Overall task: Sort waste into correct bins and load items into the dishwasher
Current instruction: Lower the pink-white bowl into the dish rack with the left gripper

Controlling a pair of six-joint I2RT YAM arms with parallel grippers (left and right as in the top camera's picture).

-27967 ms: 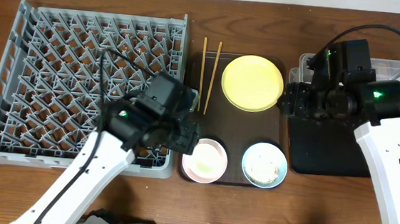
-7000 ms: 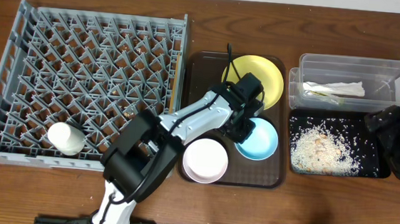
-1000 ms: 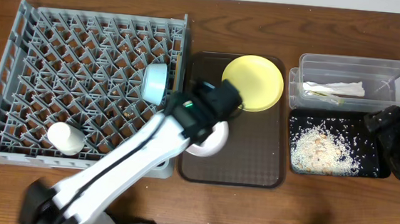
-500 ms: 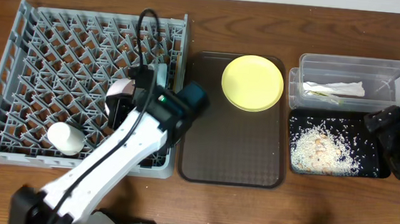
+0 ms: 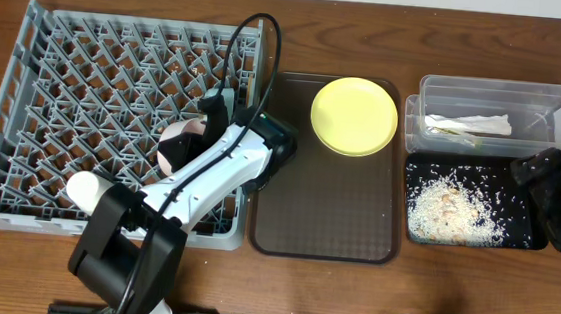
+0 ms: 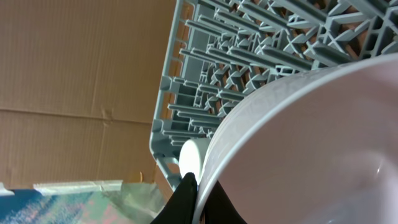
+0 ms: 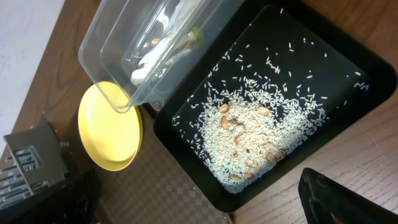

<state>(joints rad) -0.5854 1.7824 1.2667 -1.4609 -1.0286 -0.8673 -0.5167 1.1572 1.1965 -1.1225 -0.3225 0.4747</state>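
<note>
The robot's left gripper should release the small white dish among the rack wires just in front of the light blue bowl point(image 5: 210, 177).
My left gripper point(image 5: 189, 142) reaches over the grey dishwasher rack point(image 5: 77, 71) and is shut on the rim of a small white dish point(image 5: 173, 145), held on edge among the pegs. In the left wrist view both black fingertips point(image 6: 185, 194) pinch that rim point(image 6: 249, 118). Another white dish point(image 5: 91, 191) stands near the rack's front left. The light blue bowl point(image 5: 211, 101) is mostly hidden behind the arm. The yellow plate point(image 5: 354, 116) lies on the brown tray. A tissue and wrapper point(image 5: 467, 124) lie in the clear tub point(image 5: 556, 98). Rice point(image 5: 454, 208) lies in the black tray point(image 5: 520, 236). My right gripper point(image 5: 558, 199) stands open at the right.
The dark brown serving tray point(image 5: 326, 211) lies between the rack and the bins, bare apart from the plate. In the right wrist view one dark finger point(image 7: 348, 199) hangs over the wooden table by the black tray's point(image 7: 336, 56) corner.
My left gripper has carried the white dish from the brown tray leftward over the rack and turned it on edge. The right arm has moved away to the far right.
</note>
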